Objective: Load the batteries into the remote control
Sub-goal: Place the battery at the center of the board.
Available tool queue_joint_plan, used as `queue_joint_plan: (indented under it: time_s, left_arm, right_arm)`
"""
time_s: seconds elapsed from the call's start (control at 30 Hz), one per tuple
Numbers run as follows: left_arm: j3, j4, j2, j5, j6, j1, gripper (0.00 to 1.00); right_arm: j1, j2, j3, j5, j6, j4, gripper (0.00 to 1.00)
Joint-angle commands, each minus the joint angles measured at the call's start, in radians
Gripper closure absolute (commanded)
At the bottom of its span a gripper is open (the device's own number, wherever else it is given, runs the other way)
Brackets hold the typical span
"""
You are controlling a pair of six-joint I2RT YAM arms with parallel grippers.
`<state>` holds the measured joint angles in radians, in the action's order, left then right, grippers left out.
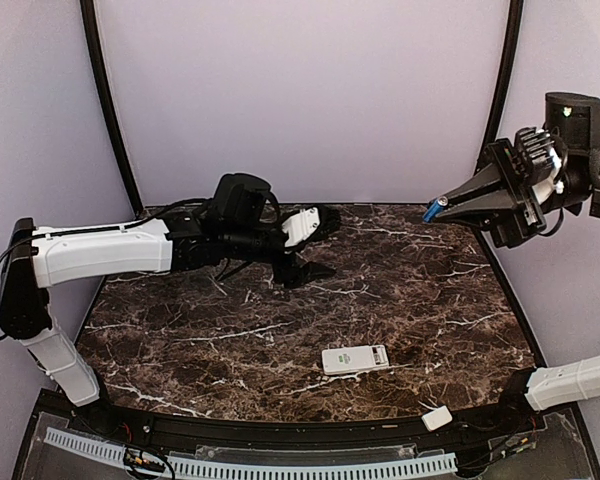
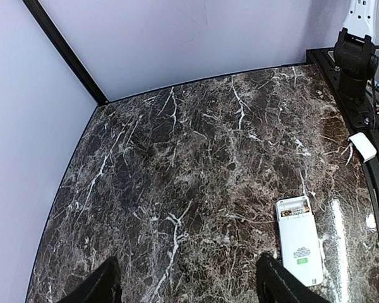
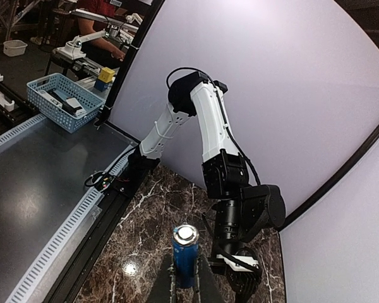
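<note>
Next, my right gripper sets the blue battery on the marble (image 1: 413,372) just beside the remote control's open battery bay. The blue battery is now held raised high.
The white remote control (image 1: 355,359) lies back-up on the marble near the front middle. In the left wrist view (image 2: 299,240) its battery bay (image 2: 293,209) is uncovered, with a dark and gold cell lying in it. My right gripper (image 1: 450,205) is raised high at the right and shut on a blue battery (image 1: 436,209); the battery (image 3: 185,255) stands out from between the fingers. My left gripper (image 1: 310,245) hovers open and empty over the back middle of the table, well behind the remote; its fingertips (image 2: 104,284) show far apart.
The small white cover piece (image 1: 437,418) lies on the front rail at the right, also in the left wrist view (image 2: 362,146). The right arm's base (image 2: 354,57) stands beside it. A blue basket (image 3: 66,101) sits off the table.
</note>
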<state>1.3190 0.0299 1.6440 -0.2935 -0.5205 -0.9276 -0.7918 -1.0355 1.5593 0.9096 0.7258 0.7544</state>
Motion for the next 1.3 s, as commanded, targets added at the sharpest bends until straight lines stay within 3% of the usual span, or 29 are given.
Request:
queue_joint_plan:
  time_s: [0.0, 0.07, 0.2, 0.47, 1.13, 1.27]
  left_arm:
    - [0.004, -0.027, -0.009, 0.000, -0.009, -0.004, 0.28]
    - [0.005, -0.027, -0.008, 0.003, -0.007, -0.004, 0.28]
    - [0.009, -0.027, -0.009, 0.012, 0.009, -0.004, 0.28]
    - [0.002, -0.059, -0.004, -0.014, 0.038, -0.004, 0.28]
    - [-0.002, -0.042, 0.004, -0.026, 0.033, -0.005, 0.27]
    - [-0.003, -0.040, 0.005, -0.027, 0.032, -0.004, 0.27]
  right_arm:
    - [0.003, 0.019, -0.010, -0.023, 0.036, 0.020, 1.00]
    - [0.003, 0.021, -0.010, -0.043, 0.008, -0.006, 1.00]
    - [0.019, 0.017, 0.041, -0.192, -0.373, -0.181, 1.00]
    - [0.072, 0.003, 0.107, -0.107, -0.690, -0.311, 1.00]
    - [0.107, 0.028, 0.109, 0.092, -0.869, -0.508, 1.00]
    - [0.108, 0.032, 0.100, 0.038, -0.857, -0.496, 1.00]
